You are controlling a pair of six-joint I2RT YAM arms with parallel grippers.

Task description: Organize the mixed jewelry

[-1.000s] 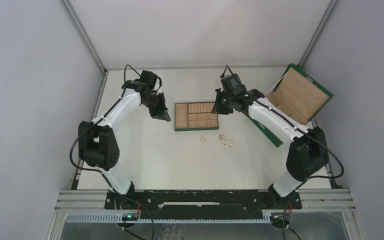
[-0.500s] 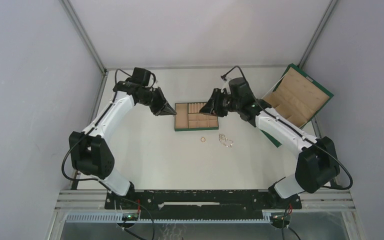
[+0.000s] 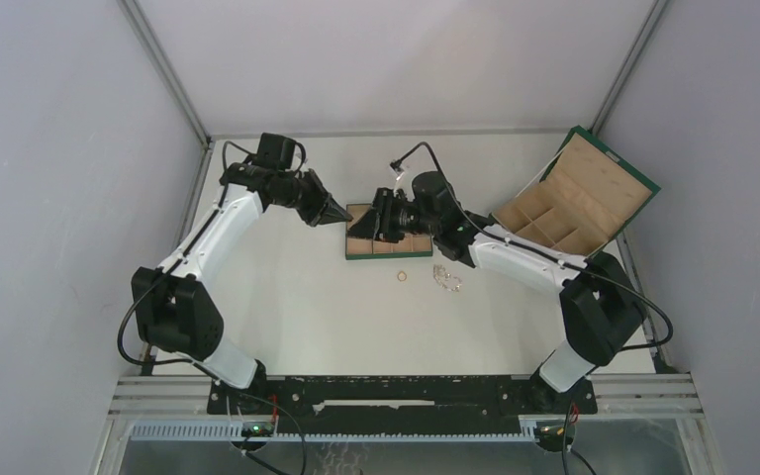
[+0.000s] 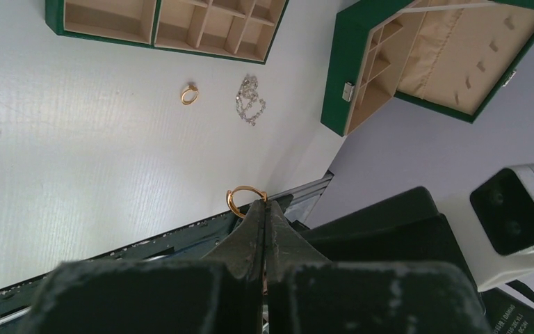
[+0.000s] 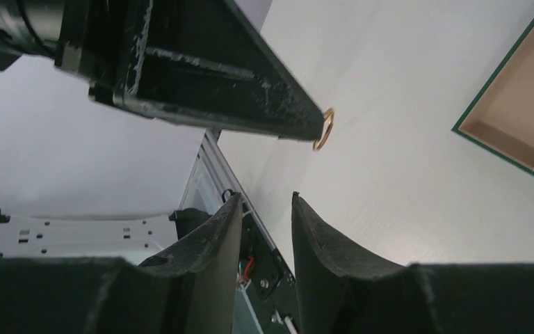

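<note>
My right gripper should grip the ring's free side (image 4: 229, 200) while my left gripper takes the gold ring again straight, because it is held crooked at my left gripper's fingertips.
My left gripper (image 4: 264, 203) is shut on a thin gold ring (image 4: 245, 200), pinched at the very fingertips and held above the table's left-centre (image 3: 344, 216). My right gripper (image 5: 268, 198) is open and empty, pointing at the left fingertips from close by. The held ring (image 5: 323, 129) hangs just above and beyond the right jaws. In the top view the right gripper (image 3: 356, 232) hovers over the tray's left end. A second gold ring (image 3: 402, 276) (image 4: 189, 94) and a silvery chain tangle (image 3: 446, 278) (image 4: 250, 100) lie on the table in front of the tray.
The tan compartmented tray with green edge (image 3: 376, 254) (image 4: 153, 43) (image 5: 521, 111) sits mid-table, partly under the right arm. A large green box (image 3: 564, 203) (image 4: 417, 56) stands open at the right, near the wall. Enclosure walls close in on both sides.
The right arm swung left over the tray toward the left gripper and its jaws opened. The left gripper edged right, still holding the ring.
</note>
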